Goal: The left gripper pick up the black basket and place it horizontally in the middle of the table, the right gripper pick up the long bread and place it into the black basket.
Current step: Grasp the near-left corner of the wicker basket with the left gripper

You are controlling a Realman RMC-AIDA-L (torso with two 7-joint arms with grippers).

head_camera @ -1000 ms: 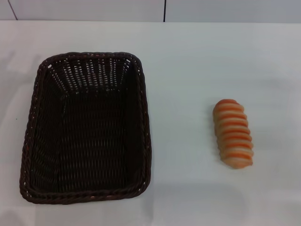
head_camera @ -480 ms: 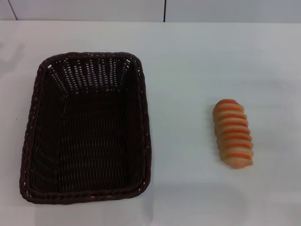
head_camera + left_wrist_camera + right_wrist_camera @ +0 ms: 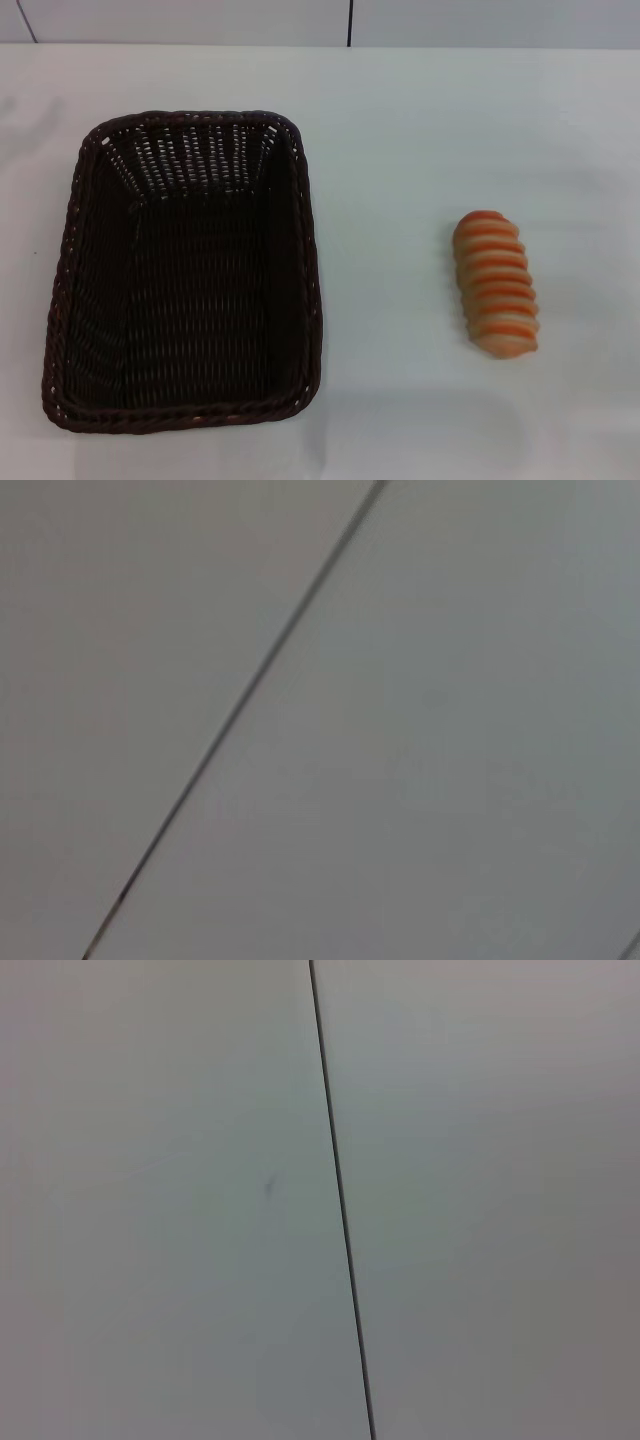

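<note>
The black basket has a side facing away from the long bread, and I should close my left gripper on the long-side rim (image 3: 71, 226) there, slightly beyond that side's middle.
The black basket (image 3: 185, 270) sits on the left half of the white table (image 3: 400, 150), its long side running away from me, and it holds nothing. The long bread (image 3: 495, 283) lies on the table to the right, ridged side up, lengthwise front to back, well apart from the basket. Neither gripper shows in the head view. The left wrist view and the right wrist view show only a plain grey-white surface crossed by a thin dark seam; no fingers, basket or bread appear there.
A pale wall with a dark vertical seam (image 3: 350, 22) runs behind the table's far edge. Bare tabletop lies between the basket and the bread.
A faint shadow at the table's far left has shifted slightly. Basket and bread have not moved.
</note>
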